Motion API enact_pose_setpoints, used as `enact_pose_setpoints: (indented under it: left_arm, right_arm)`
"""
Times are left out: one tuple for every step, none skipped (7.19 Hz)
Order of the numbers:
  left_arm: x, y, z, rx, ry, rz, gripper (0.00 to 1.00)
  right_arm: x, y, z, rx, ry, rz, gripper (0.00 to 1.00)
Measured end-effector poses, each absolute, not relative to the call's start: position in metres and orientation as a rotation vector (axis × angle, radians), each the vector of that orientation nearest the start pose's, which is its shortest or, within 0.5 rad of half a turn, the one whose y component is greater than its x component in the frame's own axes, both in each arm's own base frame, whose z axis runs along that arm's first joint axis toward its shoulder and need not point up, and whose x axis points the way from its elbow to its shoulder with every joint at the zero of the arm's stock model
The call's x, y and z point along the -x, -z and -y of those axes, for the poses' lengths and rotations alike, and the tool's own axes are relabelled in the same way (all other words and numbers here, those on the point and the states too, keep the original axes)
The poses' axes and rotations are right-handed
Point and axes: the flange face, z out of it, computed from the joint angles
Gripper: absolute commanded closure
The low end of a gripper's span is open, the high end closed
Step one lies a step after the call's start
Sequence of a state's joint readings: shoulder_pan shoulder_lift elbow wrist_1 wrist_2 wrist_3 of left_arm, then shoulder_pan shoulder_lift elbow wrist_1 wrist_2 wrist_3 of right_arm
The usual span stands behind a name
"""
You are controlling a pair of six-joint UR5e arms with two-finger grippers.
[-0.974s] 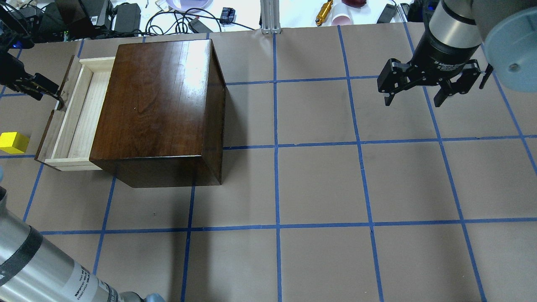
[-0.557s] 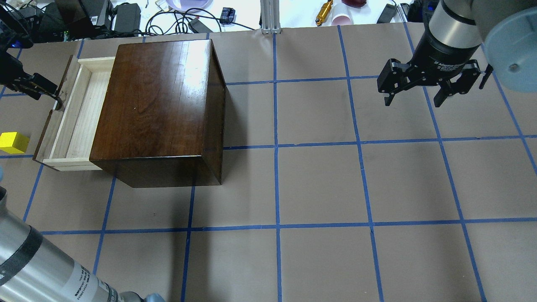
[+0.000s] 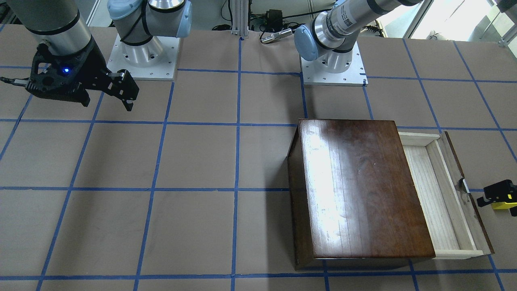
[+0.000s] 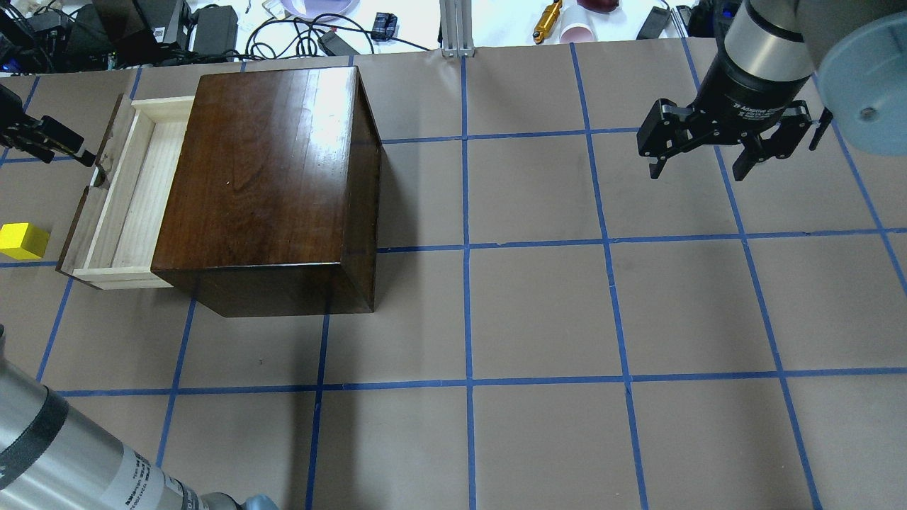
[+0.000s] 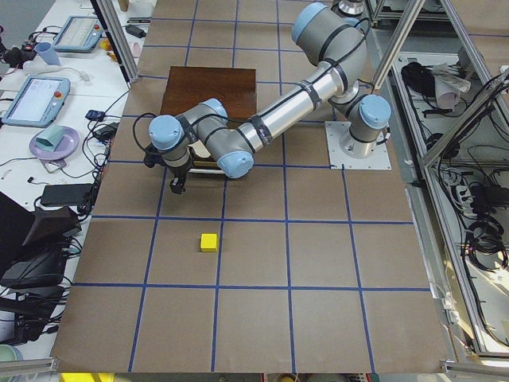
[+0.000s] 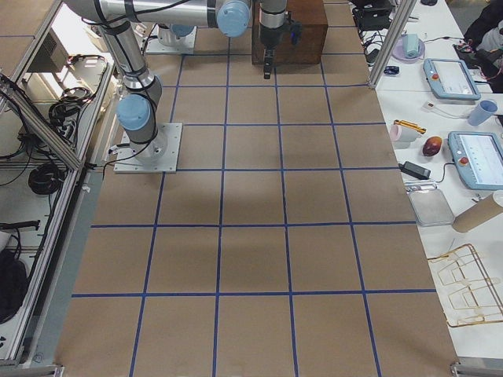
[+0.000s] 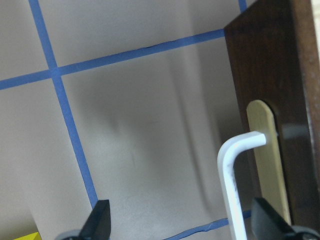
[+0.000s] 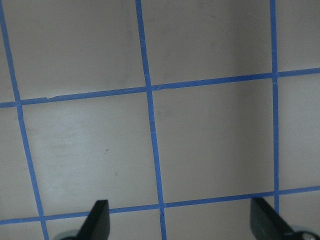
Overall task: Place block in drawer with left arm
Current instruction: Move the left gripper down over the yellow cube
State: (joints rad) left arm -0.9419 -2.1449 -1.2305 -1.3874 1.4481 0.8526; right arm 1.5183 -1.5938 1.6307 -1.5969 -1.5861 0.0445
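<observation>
The robot's left gripper should next move to the yellow block beside the open drawer and close on the block's opposite sides [image 3: 503, 205] [image 7: 29, 237].
The yellow block [image 4: 23, 241] lies on the table left of the drawer [image 4: 131, 195]; it also shows in the exterior left view [image 5: 209, 242]. The drawer stands pulled out of the dark-brown box [image 4: 266, 184], empty, its dark front panel [image 7: 265, 75] carrying a white pull [image 7: 232, 170]. My left gripper [image 4: 83, 156] is open beside the drawer front. In the left wrist view the pull sits between the spread fingertips [image 7: 100, 220], untouched. In the front-facing view the left gripper [image 3: 499, 196] partly hides the block [image 3: 503, 205]. My right gripper [image 4: 698, 173] hangs open and empty at the far right.
Cables, adapters and small items [image 4: 212, 28] crowd the strip past the table's far edge, with an aluminium post [image 4: 457, 28] at its middle. Both arm bases [image 3: 141, 52] stand on the robot's side. Brown paper with blue tape lines [image 4: 538, 312] covers the table.
The drawer slid out slightly further to the left. Then my left gripper rose a little, still at the drawer front. The right arm and the block have not moved.
</observation>
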Motion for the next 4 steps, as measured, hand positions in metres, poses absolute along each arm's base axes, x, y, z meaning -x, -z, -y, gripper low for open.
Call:
enact_pose_setpoints:
  left_arm:
    - [-0.317, -0.331, 0.652, -0.319, 0.084, -3.230, 0.00]
    - [-0.339, -0.333, 0.646, -0.272, 0.093, -3.221, 0.00]
    - [-0.355, -0.328, 0.642, -0.233, 0.081, -3.217, 0.00]
    - [-0.369, -0.318, 0.636, -0.181, 0.046, -3.216, 0.00]
  right_arm:
    - [-0.106, -0.472, 0.487, -0.152, -0.017, -3.153, 0.00]
    - [-0.107, -0.472, 0.487, -0.152, -0.017, -3.153, 0.00]
    - [-0.107, -0.472, 0.487, -0.152, -0.017, -3.153, 0.00]
    - [-0.107, -0.472, 0.487, -0.152, -0.018, -3.153, 0.00]
